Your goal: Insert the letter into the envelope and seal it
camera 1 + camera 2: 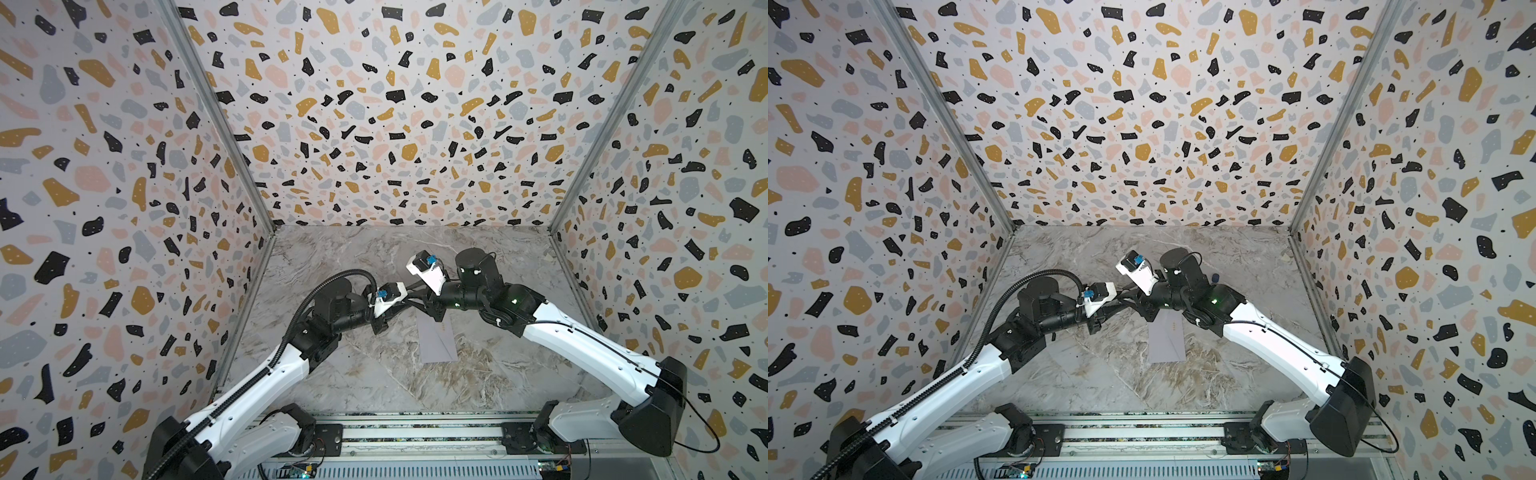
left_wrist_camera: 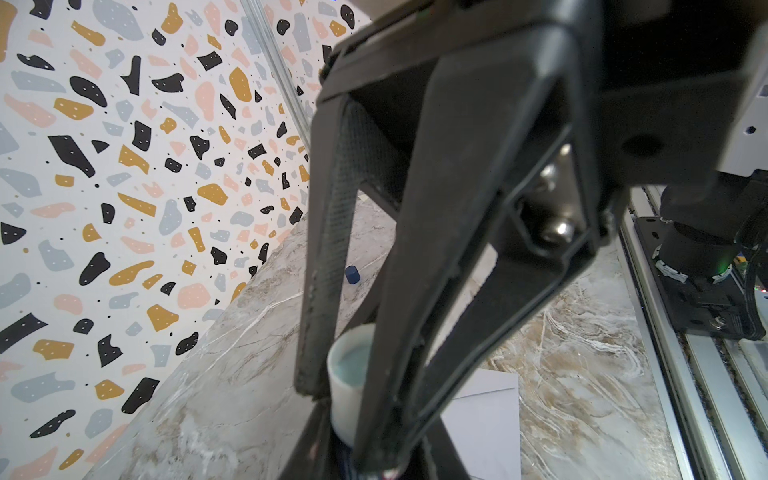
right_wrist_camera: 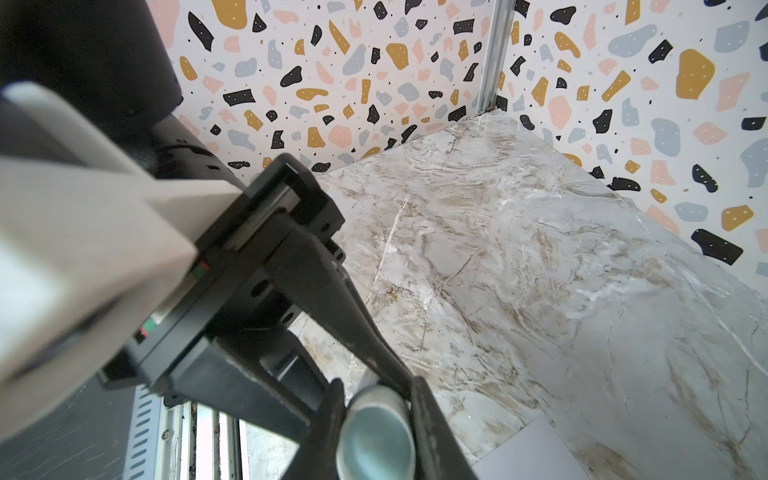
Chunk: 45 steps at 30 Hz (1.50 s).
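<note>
My left gripper needs to open and take the blue body point(image 2: 345, 464) as my right gripper pulls it out, because my left gripper's fingers are at the white end of the tube.
The envelope point(image 1: 438, 345) point(image 1: 1168, 343), a pale lavender-grey rectangle, lies flat on the marble table in both top views. Its far end runs under the grippers. The letter is out of view. Above that far end both grippers meet around a dark blue glue stick point(image 2: 347, 374) point(image 3: 376, 432) with a white end. My left gripper point(image 2: 340, 419) point(image 1: 409, 299) is shut on the glue stick's sides. My right gripper point(image 3: 376, 457) point(image 1: 424, 305) clamps the same glue stick from the opposite direction, one finger against each side. A corner of the envelope point(image 2: 486, 424) point(image 3: 536, 453) shows beside the jaws.
A small dark blue cap point(image 2: 352, 274) point(image 1: 1215, 276) stands on the marble table point(image 1: 374, 382) behind the right arm. Terrazzo-patterned walls close in three sides. A metal rail point(image 1: 415, 432) with the arm bases runs along the near edge.
</note>
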{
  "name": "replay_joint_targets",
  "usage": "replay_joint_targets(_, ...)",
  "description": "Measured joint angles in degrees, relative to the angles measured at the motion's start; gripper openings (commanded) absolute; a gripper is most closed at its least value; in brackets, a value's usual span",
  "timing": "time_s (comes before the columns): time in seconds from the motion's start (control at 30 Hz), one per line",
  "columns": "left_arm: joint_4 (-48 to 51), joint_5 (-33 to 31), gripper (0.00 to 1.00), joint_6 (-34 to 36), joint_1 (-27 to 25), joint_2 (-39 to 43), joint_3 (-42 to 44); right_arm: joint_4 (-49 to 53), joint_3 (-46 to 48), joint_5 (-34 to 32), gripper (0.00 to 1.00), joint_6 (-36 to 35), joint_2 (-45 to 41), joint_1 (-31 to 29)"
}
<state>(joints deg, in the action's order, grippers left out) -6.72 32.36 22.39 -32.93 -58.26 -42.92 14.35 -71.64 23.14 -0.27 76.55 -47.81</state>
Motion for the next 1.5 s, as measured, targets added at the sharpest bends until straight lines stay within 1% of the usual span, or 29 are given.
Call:
replay_joint_targets(0.23, -0.63, -0.04, 0.4, -0.31, 0.0, 0.02, 0.0, -0.04, 0.0, -0.2, 0.18, 0.61, -0.22, 0.17)
replay_joint_targets(0.43, -1.97, -0.11, 0.56, -0.33, 0.0, 0.5, 0.09, -0.42, 0.02, 2.14, 0.17, 2.29, -1.66, 2.69)
replay_joint_targets(0.6, -2.8, -0.07, 0.59, -0.24, 0.0, 1.14, 0.61, -1.99, 0.79, 5.16, 0.18, 4.04, -3.54, 4.87)
replay_joint_targets(0.87, -3.08, -0.02, 0.59, -0.09, 0.0, 1.14, 1.09, -3.28, 1.44, 8.33, 0.17, 5.66, -4.02, 5.49)
replay_joint_targets(1.07, -3.23, 0.07, 0.54, -0.07, 0.0, 1.14, 1.09, -3.78, 1.84, 9.73, 0.17, 6.49, -4.02, 5.49)
replay_joint_targets(1.2, -3.21, 0.24, 0.49, 0.09, 0.0, 1.03, 1.09, -4.04, 1.86, 10.16, 0.17, 6.71, -4.02, 5.49)
replay_joint_targets(1.4, -3.17, 0.63, 0.38, 0.61, 0.0, 0.37, 1.09, -4.24, 1.95, 10.6, 0.18, 6.91, -4.02, 5.49)
replay_joint_targets(1.5, -3.15, 0.85, 0.31, 0.81, 0.0, 0.17, 1.09, -4.57, 2.05, 10.73, 0.21, 6.93, -4.02, 5.49)
